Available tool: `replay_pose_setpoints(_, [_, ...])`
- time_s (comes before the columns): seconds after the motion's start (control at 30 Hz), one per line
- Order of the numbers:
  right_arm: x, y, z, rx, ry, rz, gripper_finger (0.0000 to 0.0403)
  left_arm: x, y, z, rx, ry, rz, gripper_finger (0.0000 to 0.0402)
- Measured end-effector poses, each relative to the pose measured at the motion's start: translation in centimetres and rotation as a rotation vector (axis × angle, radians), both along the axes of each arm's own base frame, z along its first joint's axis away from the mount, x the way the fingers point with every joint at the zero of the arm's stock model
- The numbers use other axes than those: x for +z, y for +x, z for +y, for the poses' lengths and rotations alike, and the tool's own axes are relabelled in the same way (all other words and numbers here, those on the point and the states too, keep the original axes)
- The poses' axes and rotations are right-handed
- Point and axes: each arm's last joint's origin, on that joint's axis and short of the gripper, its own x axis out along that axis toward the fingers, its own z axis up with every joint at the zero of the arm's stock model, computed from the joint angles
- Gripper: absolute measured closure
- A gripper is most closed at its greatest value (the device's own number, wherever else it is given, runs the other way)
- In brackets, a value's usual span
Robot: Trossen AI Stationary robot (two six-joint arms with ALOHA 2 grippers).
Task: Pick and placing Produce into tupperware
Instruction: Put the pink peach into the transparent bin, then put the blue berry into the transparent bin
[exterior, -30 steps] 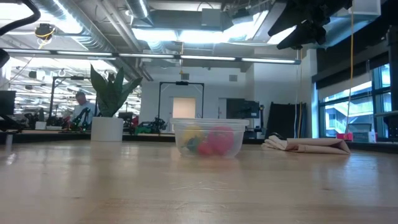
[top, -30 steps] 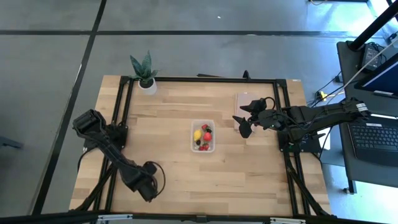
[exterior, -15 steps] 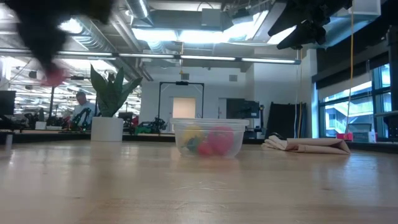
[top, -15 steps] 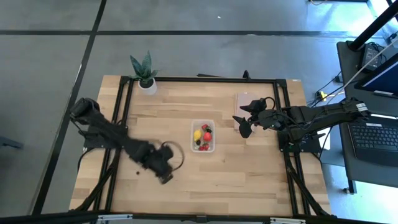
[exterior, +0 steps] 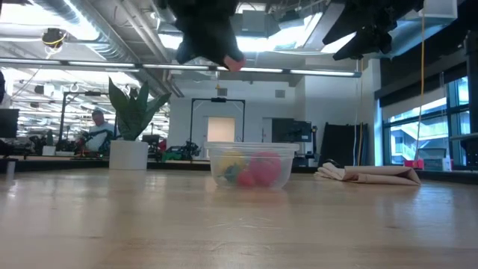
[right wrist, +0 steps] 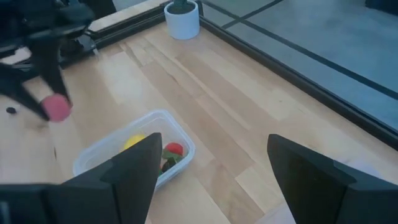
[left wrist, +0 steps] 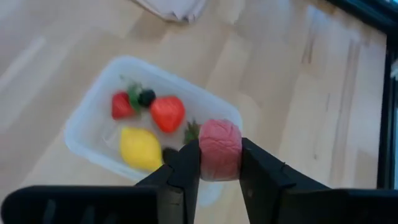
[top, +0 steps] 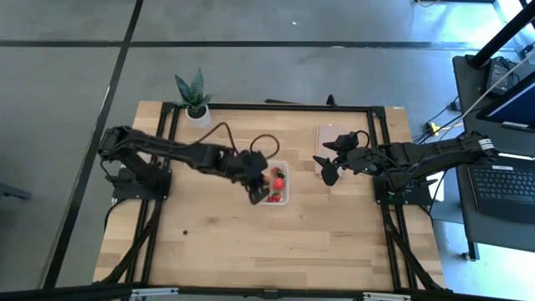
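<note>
My left gripper is going to release the pinkish piece inside the clear tupperware [top: 272,194] [left wrist: 184,148], between the dark berry and the nearest strawberry.
The clear tupperware [top: 275,183] stands at the table's middle and holds red strawberries [left wrist: 167,112], a yellow lemon [left wrist: 140,147] and dark berries [left wrist: 147,97]. It also shows in the low view [exterior: 250,166] and the right wrist view [right wrist: 134,152]. My left gripper [top: 261,182] is above the container's left side, shut on the pinkish piece [left wrist: 219,149]. My right gripper [top: 328,170] hangs open and empty to the right of the container, above the table. My left gripper pinches the pinkish piece by its two opposite sides [left wrist: 207,157] between its two fingertips. The fingers come from above, slanting down from the table's left. The piece is lifted clear, high above the container's rim in the low view [exterior: 234,63].
A pinkish folded cloth [top: 328,136] lies at the back right, just beyond my right gripper. A potted plant [top: 195,100] stands at the far left corner. A small dark thing [top: 184,233] lies on the bare wood at the near left.
My left gripper has risen from the table's near left part and swung toward the far right, to above the container, with the pinkish piece held between its fingers.
</note>
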Motion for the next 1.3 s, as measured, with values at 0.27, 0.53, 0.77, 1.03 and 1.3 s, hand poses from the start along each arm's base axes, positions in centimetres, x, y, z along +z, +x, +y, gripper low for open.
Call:
replay_pose_setpoints(0.27, [-0.1, 0.0, 0.0, 0.002, -0.004, 0.010, 0.0109, 0.2, 0.4, 2.3, 0.013, 0.051, -0.029, 0.0321])
replay_pose_setpoints(0.53, [-0.1, -0.1, 0.0, 0.013, -0.023, 0.030, 0.0109, -3.8, 3.1, 1.9, -0.013, 0.056, 0.032, 0.0310])
replay_pose_setpoints(0.77, [-0.2, -0.1, 0.0, 0.013, -0.024, 0.036, 0.0109, -8.8, 4.7, 1.6, -0.069, 0.018, 0.167, 0.0321])
replay_pose_setpoints(1.03, [-0.2, -0.2, 0.0, 0.013, -0.024, 0.040, 0.0109, -10.4, 5.1, 1.9, -0.085, -0.024, 0.210, 0.0284])
replay_pose_setpoints(1.3, [-0.2, -0.2, 0.0, 0.013, -0.025, 0.043, 0.0109, -10.4, 5.1, 1.9, -0.079, -0.044, 0.205, 0.0241])
